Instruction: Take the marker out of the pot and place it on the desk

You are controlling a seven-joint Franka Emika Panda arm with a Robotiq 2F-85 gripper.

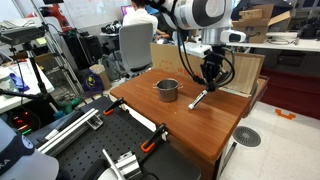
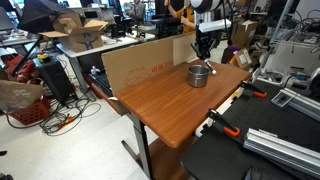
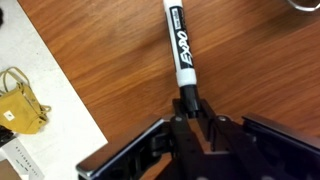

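Next, my gripper sets the marker down flat on the bare wood of the desk [image 1: 203, 105] [image 3: 170, 45] beside the grey pot and lets go of it there.
The marker [image 3: 182, 48], white body with one dark end, stretches away from my gripper [image 3: 188, 103] over the reddish-brown desk [image 3: 110, 40]. Its dark near end sits between my fingertips, which are closed narrowly around it. In an exterior view the marker [image 1: 198, 98] slants down to the desk [image 1: 200, 128] with its far tip on or just above the wood, to the right of the grey pot [image 1: 167, 89]. My gripper [image 1: 209, 80] hangs above the marker's upper end. The pot [image 2: 199, 75] and my gripper [image 2: 204, 52] also show at the desk's [image 2: 165, 105] far end.
A cardboard sheet [image 1: 243, 70] stands along the desk's back edge and shows again in an exterior view [image 2: 140, 62]. A black perforated table with clamps [image 1: 110, 150] adjoins the desk. The desk edge and a yellow object on the floor [image 3: 20, 100] lie left of the gripper.
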